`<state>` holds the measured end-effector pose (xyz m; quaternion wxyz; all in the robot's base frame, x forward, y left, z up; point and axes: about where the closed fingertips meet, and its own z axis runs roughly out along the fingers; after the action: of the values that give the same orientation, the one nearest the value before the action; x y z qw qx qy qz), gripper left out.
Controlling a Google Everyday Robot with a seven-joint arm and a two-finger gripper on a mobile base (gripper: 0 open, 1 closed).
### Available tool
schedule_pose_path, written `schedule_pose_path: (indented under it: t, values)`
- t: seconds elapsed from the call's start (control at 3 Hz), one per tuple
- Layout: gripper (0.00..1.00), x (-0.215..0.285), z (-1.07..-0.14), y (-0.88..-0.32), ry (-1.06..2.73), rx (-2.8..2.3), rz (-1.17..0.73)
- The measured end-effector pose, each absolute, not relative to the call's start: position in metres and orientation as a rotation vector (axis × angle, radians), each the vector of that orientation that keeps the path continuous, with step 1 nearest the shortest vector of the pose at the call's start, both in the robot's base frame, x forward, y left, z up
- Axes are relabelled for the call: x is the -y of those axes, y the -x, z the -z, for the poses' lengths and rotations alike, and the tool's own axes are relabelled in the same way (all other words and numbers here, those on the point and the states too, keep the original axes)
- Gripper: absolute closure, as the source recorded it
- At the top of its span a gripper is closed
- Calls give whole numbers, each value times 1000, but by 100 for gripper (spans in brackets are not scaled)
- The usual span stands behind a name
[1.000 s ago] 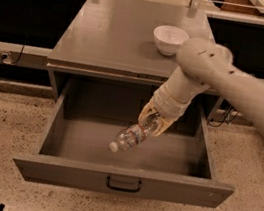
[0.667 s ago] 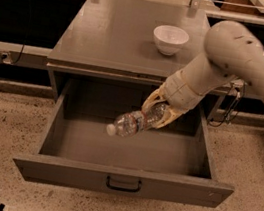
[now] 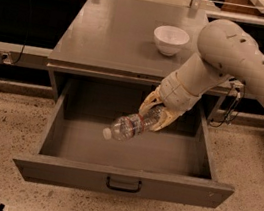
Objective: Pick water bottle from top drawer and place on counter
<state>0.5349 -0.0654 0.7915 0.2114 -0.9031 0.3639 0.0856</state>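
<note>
My gripper needs to release the water bottle on the grey counter (image 3: 117, 49) next to the white bowl, toward the drawer side. The bottle is still above the open top drawer.
The water bottle (image 3: 131, 124) is clear with a white cap and a red label band. It hangs tilted, cap pointing down-left, above the inside of the open top drawer (image 3: 123, 181). My gripper (image 3: 154, 115) is shut on the bottle's base end, its tan fingers (image 3: 149, 102) on either side. The white arm reaches in from the upper right. The grey counter (image 3: 119, 32) lies just behind and above the gripper.
A white bowl (image 3: 170, 39) stands on the counter at the right rear. Dark shelving and cables run behind the cabinet. Speckled beige floor (image 3: 1, 125) surrounds the drawer. The drawer front has a dark pull handle (image 3: 123, 184).
The gripper has carried the bottle a little further up above the drawer; the arm has swung higher.
</note>
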Motion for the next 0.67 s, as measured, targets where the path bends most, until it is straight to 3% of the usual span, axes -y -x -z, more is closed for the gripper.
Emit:
schedule_pose_path:
  t: [0.67]
  values:
    - [100, 32, -822, -585, 2699, -912, -113]
